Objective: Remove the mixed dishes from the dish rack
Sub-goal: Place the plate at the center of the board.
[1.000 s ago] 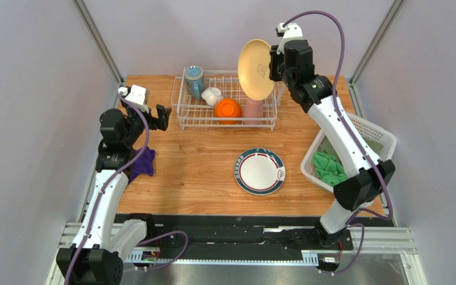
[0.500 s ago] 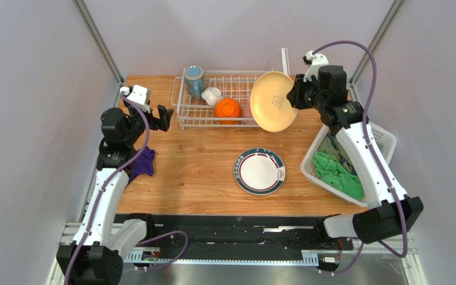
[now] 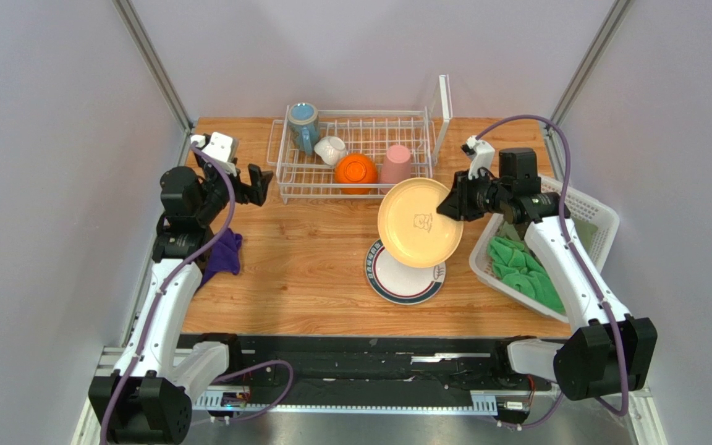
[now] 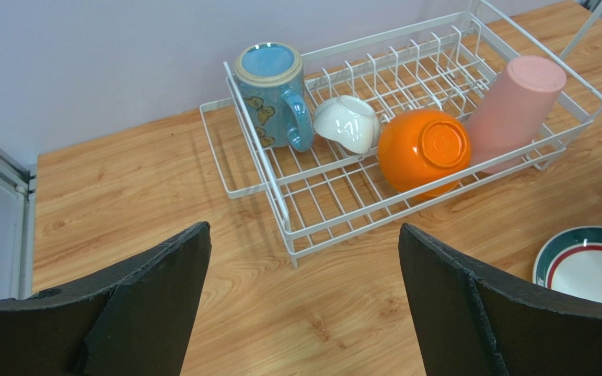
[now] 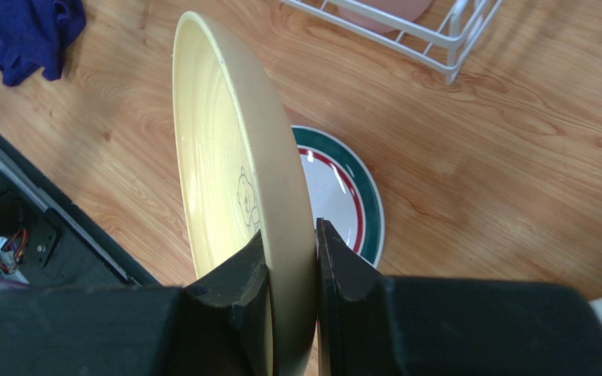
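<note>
I should let go of the cream-yellow plate with my right gripper on top of the dark-rimmed plate (image 3: 411, 260) (image 5: 312, 200) that is lying on the table.
My right gripper (image 3: 450, 206) (image 5: 290, 243) is shut on the rim of the cream-yellow plate (image 3: 418, 222) (image 5: 229, 168), holding it tilted in the air above the dark-rimmed plate (image 3: 397, 280) (image 5: 342, 184), which lies flat on the table. The white wire dish rack (image 3: 287, 181) (image 4: 312, 227) at the back holds a blue mug (image 3: 303, 124) (image 4: 271, 92), a small white bowl (image 3: 330, 148) (image 4: 346, 122), an orange bowl (image 3: 356, 172) (image 4: 423, 149) and a pink tumbler (image 3: 396, 164) (image 4: 516, 110). My left gripper (image 3: 256, 183) (image 4: 304, 313) stands open just left of the rack, nothing between its fingers.
A purple cloth (image 3: 223, 255) (image 5: 33, 35) lies at the table's left edge under my left arm. A white lattice basket (image 3: 590, 215) with green cloths (image 3: 518, 264) sits at the right edge, beneath my right arm. The rack's upright white panel (image 3: 443, 104) stands at its right end.
My right arm has carried the cream-yellow plate out of the rack, forward and down, until it hangs over the dark-rimmed plate. The pink tumbler now shows. The left arm has barely moved.
</note>
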Controlling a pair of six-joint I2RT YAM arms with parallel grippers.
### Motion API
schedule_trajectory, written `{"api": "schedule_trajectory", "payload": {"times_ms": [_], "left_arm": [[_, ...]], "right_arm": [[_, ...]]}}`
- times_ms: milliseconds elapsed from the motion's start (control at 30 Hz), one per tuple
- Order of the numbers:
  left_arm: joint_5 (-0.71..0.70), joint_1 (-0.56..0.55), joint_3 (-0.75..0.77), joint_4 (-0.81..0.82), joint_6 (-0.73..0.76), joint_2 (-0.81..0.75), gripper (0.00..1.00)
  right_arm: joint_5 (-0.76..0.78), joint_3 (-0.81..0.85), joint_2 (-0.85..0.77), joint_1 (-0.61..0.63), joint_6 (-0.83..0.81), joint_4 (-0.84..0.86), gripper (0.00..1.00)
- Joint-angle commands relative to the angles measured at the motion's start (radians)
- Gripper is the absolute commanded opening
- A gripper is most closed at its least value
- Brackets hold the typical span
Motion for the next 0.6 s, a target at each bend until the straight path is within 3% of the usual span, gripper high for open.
{"api": "schedule_trajectory", "payload": {"times_ms": [0, 567], "left_arm": [[0.011, 0.004, 0.004, 0.018, -0.002, -0.002, 0.97], [0.023, 0.006, 0.006, 0.015, -0.003, 0.0, 0.97]], "right_arm": [[-0.157, -0.018, 0.025, -0.017, -0.062, 0.07, 0.0], [-0.305, -0.043, 0.307, -0.028, -0.179, 0.081, 0.0]]}}
